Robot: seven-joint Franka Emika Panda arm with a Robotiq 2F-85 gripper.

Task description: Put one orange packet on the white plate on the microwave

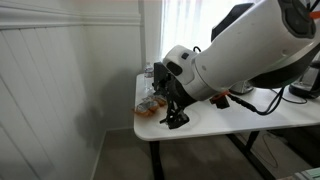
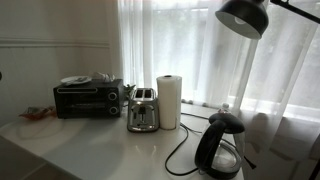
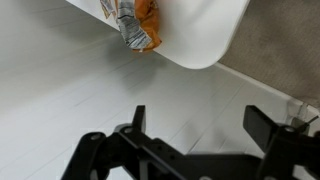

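Observation:
Next, I move my gripper to the orange packet nearest the rounded corner of the white table and close it on the packet's middle (image 1: 147,105) (image 3: 139,21).
An orange packet (image 3: 146,22) lies with pale packets near the rounded corner of the white table (image 3: 200,35) at the top of the wrist view. The packets also show in an exterior view (image 1: 148,106), at the table's left end. My gripper (image 3: 205,128) is open and empty, apart from the packets; in an exterior view (image 1: 175,117) it hangs just right of them, low over the table. The black toaster oven (image 2: 90,98) stands at the back left of the counter. The white plate (image 2: 80,80) lies on top of it; details are too small to tell.
A silver toaster (image 2: 142,110) and a paper towel roll (image 2: 170,100) stand right of the toaster oven. A black kettle (image 2: 220,148) with a cord sits at the front. A lamp head (image 2: 245,15) hangs above. A white panelled wall (image 1: 50,90) borders the table's left edge.

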